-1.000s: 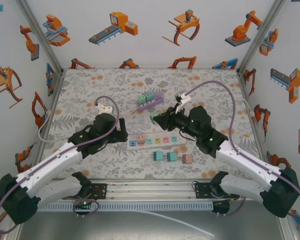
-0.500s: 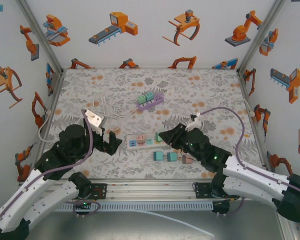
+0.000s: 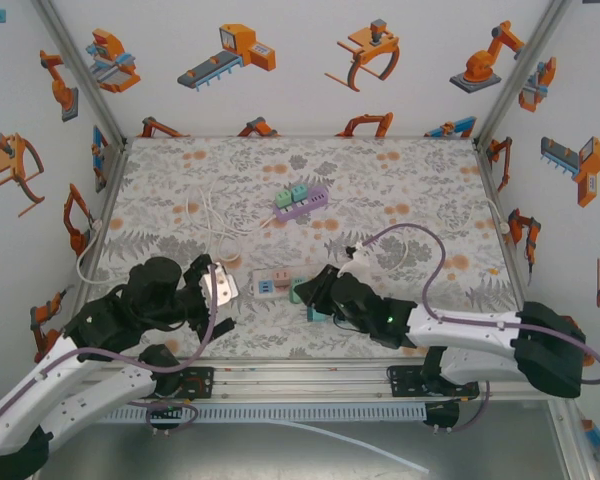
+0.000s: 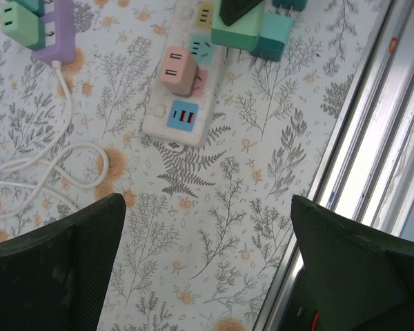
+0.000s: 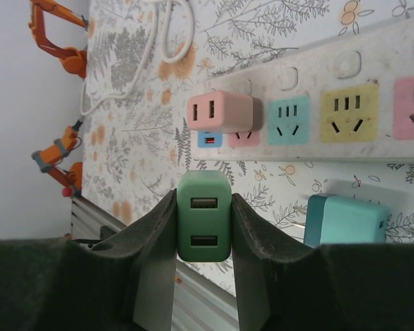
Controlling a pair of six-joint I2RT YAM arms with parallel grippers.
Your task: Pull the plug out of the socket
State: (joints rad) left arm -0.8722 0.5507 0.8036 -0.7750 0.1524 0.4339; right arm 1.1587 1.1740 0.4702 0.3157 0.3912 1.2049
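The green two-port plug will go down from my right gripper onto the mat (image 3: 286, 312) (image 5: 254, 212) between the pink plug and the teal plug.
My right gripper (image 5: 203, 276) is shut on a green two-port plug (image 5: 203, 216), which it holds clear of the white socket strip (image 5: 345, 117), just in front of it. A pink plug (image 5: 221, 112) sits in the strip near its end. From above, the right gripper (image 3: 299, 292) sits at the strip's (image 3: 268, 284) near side with the green plug (image 3: 296, 293) at its tip. My left gripper (image 3: 215, 298) is open and empty, left of the strip. In the left wrist view its fingers (image 4: 55, 272) stand wide apart over bare mat, short of the strip (image 4: 183, 110).
A teal plug (image 5: 345, 221) lies loose on the mat in front of the strip. A purple strip (image 3: 302, 201) with green plugs lies farther back, its white cord (image 3: 215, 215) looping left. The metal rail (image 3: 300, 380) runs along the near edge.
My left gripper, already open and empty, drew back to the near left. My right arm carried the green plug down toward the near edge, in front of the strip.
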